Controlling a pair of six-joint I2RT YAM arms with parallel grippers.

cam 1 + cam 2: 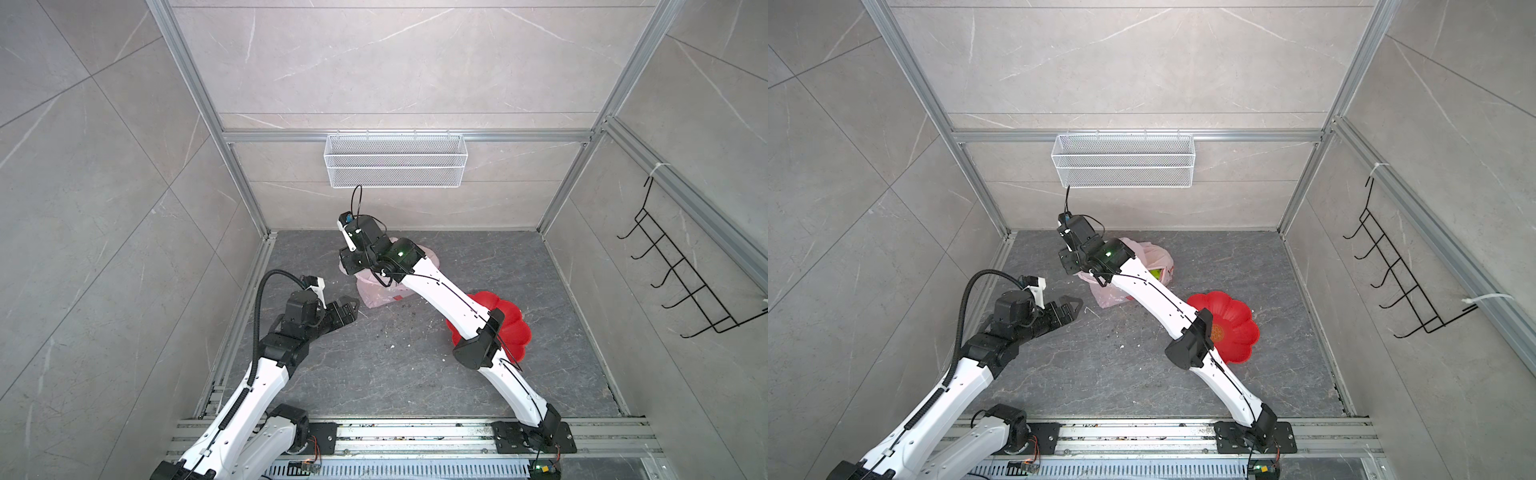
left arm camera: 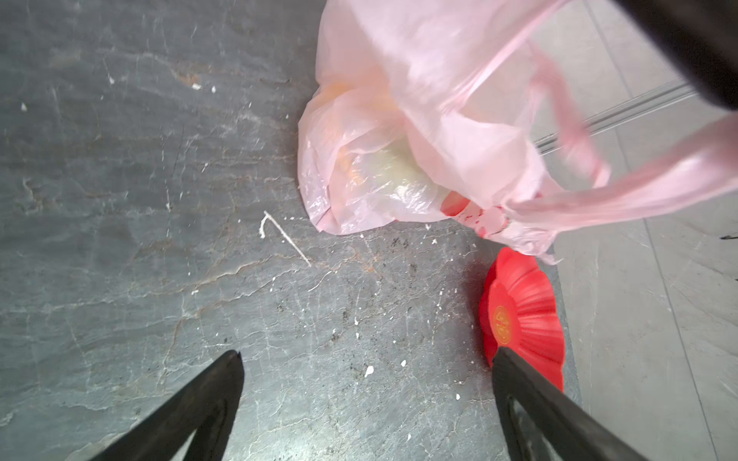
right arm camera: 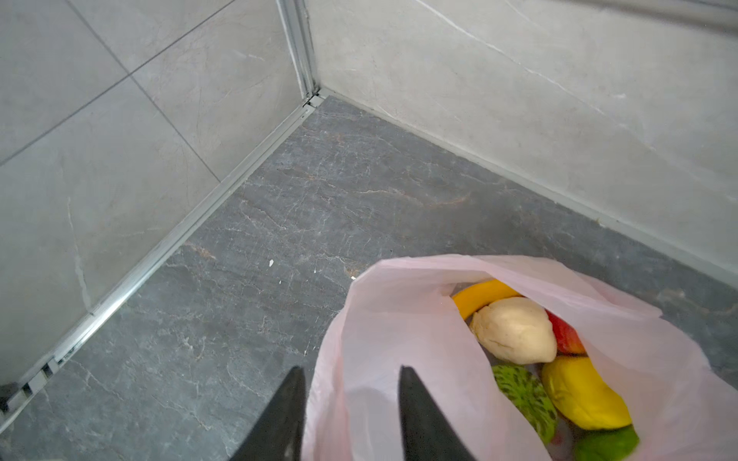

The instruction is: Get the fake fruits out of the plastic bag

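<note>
My left gripper grips the near side of the plastic bag (image 1: 368, 284) (image 2: 365, 157) next, so both grippers can spread the bag's opening.
The pale-pink plastic bag (image 3: 399, 319) stands on the dark floor near the back wall, its mouth gaping. Inside lie the fake fruits: a yellow banana (image 3: 479, 297), a cream ball (image 3: 515, 329), a red piece (image 3: 565, 335), a yellow one (image 3: 579, 393) and a lumpy green one (image 3: 527, 395). My right gripper (image 3: 352, 369) hangs over the bag's rim, open, with the bag's wall between its fingers. In both top views that wrist covers much of the bag (image 1: 376, 297) (image 1: 1113, 297). My left gripper (image 2: 367, 353) (image 1: 349, 309) is open and empty, low and left of the bag (image 2: 399, 119).
A red flower-shaped dish (image 1: 511, 328) (image 2: 523, 315) lies right of the bag, partly under the right arm. A white wire basket (image 1: 395, 166) hangs on the back wall. A black hook rack (image 1: 681, 274) is on the right wall. White crumbs dot the floor.
</note>
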